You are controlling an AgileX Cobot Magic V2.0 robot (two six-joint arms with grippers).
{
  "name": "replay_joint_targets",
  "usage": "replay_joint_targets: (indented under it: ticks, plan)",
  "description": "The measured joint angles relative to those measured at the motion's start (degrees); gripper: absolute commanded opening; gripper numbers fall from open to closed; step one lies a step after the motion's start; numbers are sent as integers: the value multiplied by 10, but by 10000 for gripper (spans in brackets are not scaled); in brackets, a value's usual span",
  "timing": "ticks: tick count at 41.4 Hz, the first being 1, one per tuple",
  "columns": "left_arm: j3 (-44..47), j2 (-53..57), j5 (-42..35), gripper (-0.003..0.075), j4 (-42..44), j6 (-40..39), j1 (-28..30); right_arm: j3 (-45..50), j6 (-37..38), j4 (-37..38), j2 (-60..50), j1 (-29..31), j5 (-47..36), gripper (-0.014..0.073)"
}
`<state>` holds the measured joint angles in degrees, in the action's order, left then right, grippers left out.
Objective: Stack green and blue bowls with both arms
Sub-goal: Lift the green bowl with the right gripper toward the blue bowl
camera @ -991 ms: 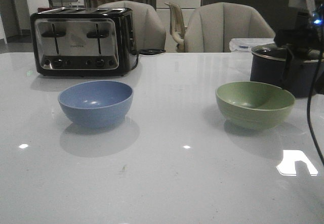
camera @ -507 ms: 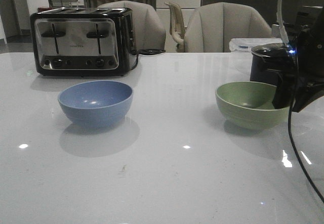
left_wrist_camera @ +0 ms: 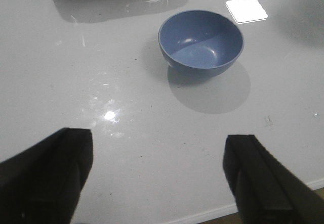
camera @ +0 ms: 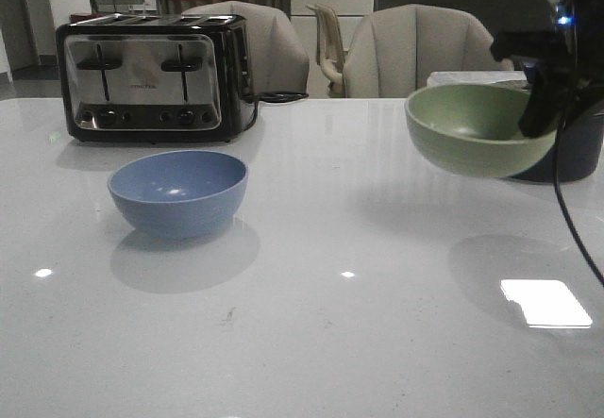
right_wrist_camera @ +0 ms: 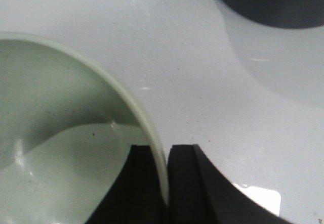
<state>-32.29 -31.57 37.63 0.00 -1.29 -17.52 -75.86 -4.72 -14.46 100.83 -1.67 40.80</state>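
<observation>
My right gripper should set the green bowl down on the bare table (camera: pixel 332 288), next to the blue bowl.
The pale green bowl (camera: pixel 472 130) hangs in the air above the table at the right, tilted a little. My right gripper (camera: pixel 540 107) is shut on its right rim, one finger inside and one outside (right_wrist_camera: pixel 163 155). The green bowl (right_wrist_camera: pixel 61 148) fills much of the right wrist view. The dusty blue bowl (camera: pixel 177 192) stands upright on the table at the left, in front of the toaster. Seen from the left wrist, the blue bowl (left_wrist_camera: pixel 201 42) lies well ahead of my left gripper (left_wrist_camera: pixel 158 155), which is open with only bare table between its fingers.
A black and steel toaster (camera: pixel 151 78) stands at the back left. A dark navy pot (camera: pixel 566 149) sits behind the lifted green bowl at the right, and its base (right_wrist_camera: pixel 268 4) shows in the right wrist view. Chairs (camera: pixel 415 55) stand beyond the white table (camera: pixel 330 324).
The right gripper came down onto the green bowl's right rim, shut on it and lifted the bowl off the table. The blue bowl has not moved.
</observation>
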Motion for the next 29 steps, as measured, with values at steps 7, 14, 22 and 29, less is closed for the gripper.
replay_joint_targets:
  ticks: [7, 14, 22, 29]
  plan:
    - [0, 0, 0, 584, 0, 0, 0, -1, -14, 1, -58, -53, 17, 40]
    - [0, 0, 0, 584, 0, 0, 0, -1, -19, 0, -54, -130, 24, 40]
    - [0, 0, 0, 584, 0, 0, 0, -1, -20, -1, 5, -184, 26, 45]
    - [0, 0, 0, 584, 0, 0, 0, -1, -20, -8, 56, -199, 26, 45]
